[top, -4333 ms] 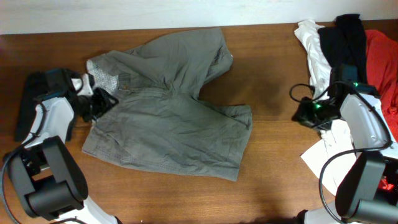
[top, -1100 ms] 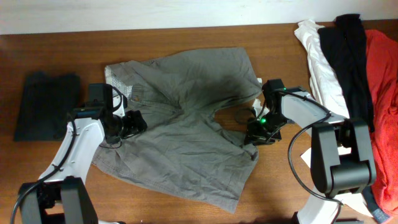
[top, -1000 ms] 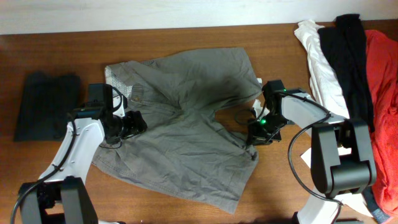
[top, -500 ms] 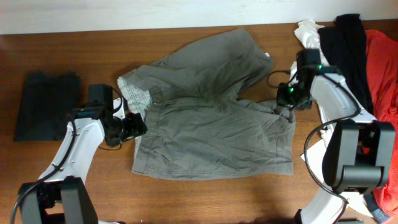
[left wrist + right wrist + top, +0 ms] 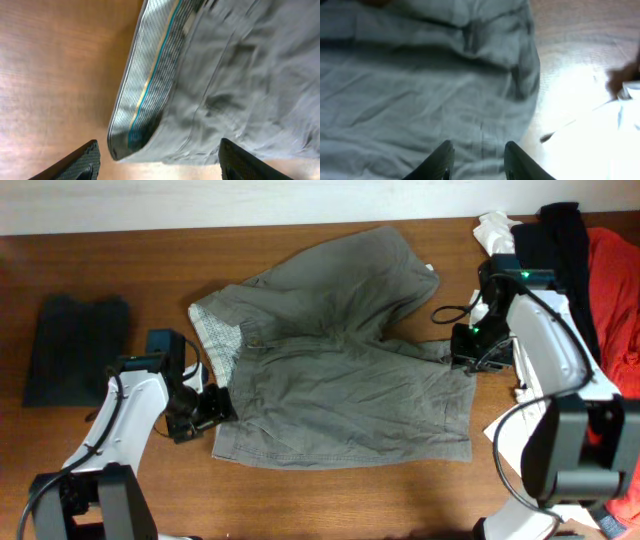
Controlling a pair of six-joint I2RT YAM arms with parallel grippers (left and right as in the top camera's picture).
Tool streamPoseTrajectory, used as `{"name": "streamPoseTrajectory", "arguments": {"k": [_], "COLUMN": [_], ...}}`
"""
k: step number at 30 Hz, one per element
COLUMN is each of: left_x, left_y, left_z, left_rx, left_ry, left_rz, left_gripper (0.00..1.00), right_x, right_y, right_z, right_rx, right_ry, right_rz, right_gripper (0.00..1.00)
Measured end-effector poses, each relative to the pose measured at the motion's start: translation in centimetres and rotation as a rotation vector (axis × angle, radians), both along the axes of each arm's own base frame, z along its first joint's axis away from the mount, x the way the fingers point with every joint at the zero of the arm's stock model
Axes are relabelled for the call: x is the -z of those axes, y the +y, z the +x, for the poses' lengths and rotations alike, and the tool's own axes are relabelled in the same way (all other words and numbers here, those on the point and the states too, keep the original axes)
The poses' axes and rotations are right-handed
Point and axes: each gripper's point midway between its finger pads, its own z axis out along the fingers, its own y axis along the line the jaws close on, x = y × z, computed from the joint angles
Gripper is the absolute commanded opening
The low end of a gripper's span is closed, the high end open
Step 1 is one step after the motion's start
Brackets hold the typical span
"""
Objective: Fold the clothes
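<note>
The back leg of the clothes slants away from the front leg, so the robot's left gripper should grab the waistband's front corner (image 5: 224, 450) and lift alongside the right gripper.
The clothes (image 5: 340, 370), a grey-khaki trouser-like garment, lie spread across the middle of the table with one leg angled to the back right. My left gripper (image 5: 205, 408) sits at the garment's front-left corner. In the left wrist view it (image 5: 160, 167) is open wide, and the waistband corner with its striped lining (image 5: 145, 95) lies just ahead of the fingers, unclamped. My right gripper (image 5: 468, 352) hovers at the garment's right edge. The right wrist view shows it (image 5: 480, 162) open over wrinkled cloth (image 5: 420, 75), gripping nothing.
A small dark folded garment (image 5: 75, 345) lies at the far left. White, black and red garments (image 5: 560, 250) are piled at the back right. A white sheet (image 5: 508, 432) lies at the right front, showing bright in the right wrist view (image 5: 600, 135).
My right gripper dragged the garment's right side to the right and back, spreading it flatter, then opened and let go. My left gripper shifted toward the front-left corner.
</note>
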Motion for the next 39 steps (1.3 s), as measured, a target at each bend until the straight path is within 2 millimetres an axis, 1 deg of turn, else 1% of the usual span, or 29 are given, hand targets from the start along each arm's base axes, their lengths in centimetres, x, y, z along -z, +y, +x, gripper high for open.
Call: {"name": "streamPoseTrajectory", "arguments": {"k": [2,4,6,7,8,9,11,12,13,14,15,18,21,23,24,25,26,28,31,34,38,39], "left_x": [0.3,1.0,2.0,2.4,2.7,2.9,3.2,3.2,3.3,3.3,3.3,3.5,3.6,3.7,3.7,3.7,3.6,3.5,3.3,3.3,4.3,4.8], "left_y": [-0.1,-0.5,-1.2,-1.5,-1.7,-1.8,-2.0,-2.0,-2.0,-2.0,-2.0,-1.3,-0.8,-0.6,-0.5,-0.4,-0.4,-0.3,-0.7,-1.2,-1.6,-1.9], "left_z": [-0.7,-1.7,-3.1,-3.7,-4.2,-4.6,-5.1,-5.2,-5.3,-5.2,-5.2,-5.3,-5.3,-5.3,-5.4,-5.6,-5.7,-6.2,-6.9,-6.8,-6.2,-6.1], "left_rx": [0.001,0.011,0.038,0.049,0.056,0.059,0.066,0.065,0.066,0.071,0.069,0.078,0.082,0.083,0.084,0.084,0.085,0.087,0.084,0.071,0.025,0.010], "left_ry": [0.021,0.049,0.081,0.093,0.105,0.113,0.124,0.127,0.128,0.126,0.125,0.126,0.128,0.130,0.133,0.139,0.146,0.167,0.197,0.191,0.155,0.142], "left_rz": [-0.003,-0.016,-0.039,-0.045,-0.049,-0.053,-0.061,-0.065,-0.065,-0.064,-0.060,-0.023,0.012,0.021,0.027,0.030,0.032,0.036,0.012,-0.017,-0.035,-0.046], "left_gripper": [0.71,0.69,0.64,0.58,0.55,0.47,0.24,0.17,0.13,0.03,0.01,0.00,0.01,0.04,0.21,0.56,0.62,0.65,0.65,0.65,0.65,0.64], "right_x": [-0.9,-0.9,-0.3,0.2,0.6,1.0,1.7,1.9,2.0,2.3,2.6,3.8,4.7,5.1,5.2,5.2,5.3,5.3,5.3,5.3,5.3,5.3], "right_y": [0.0,0.1,0.2,0.2,0.3,0.3,0.4,0.5,0.5,0.5,0.5,0.0,-0.4,-0.6,-0.6,-0.7,-0.7,-0.9,-1.1,-1.3,-1.4,-1.4], "right_z": [-0.7,-1.5,-2.9,-3.6,-4.3,-4.9,-6.1,-7.0,-7.4,-7.7,-8.0,-9.1,-9.6,-9.7,-9.5,-9.3,-9.3,-9.1,-9.1,-9.1,-9.1,-9.1], "right_rx": [0.002,0.004,0.015,0.020,0.026,0.030,0.038,0.045,0.048,0.049,0.049,0.077,0.099,0.107,0.112,0.115,0.118,0.122,0.122,0.120,0.120,0.121], "right_ry": [-0.011,-0.007,0.008,0.010,0.021,0.025,0.033,0.042,0.042,0.043,0.049,0.081,0.090,0.090,0.082,0.075,0.073,0.064,0.064,0.064,0.065,0.065], "right_rz": [0.000,0.000,0.001,0.002,0.003,0.003,0.003,0.003,0.003,0.002,0.002,-0.032,-0.058,-0.068,-0.072,-0.076,-0.077,-0.084,-0.100,-0.110,-0.113,-0.114], "right_gripper": [0.37,0.37,0.37,0.37,0.37,0.37,0.37,0.37,0.37,0.37,0.37,0.37,0.37,0.38,0.38,0.38,0.38,0.38,0.38,0.38,0.38,0.38]}}
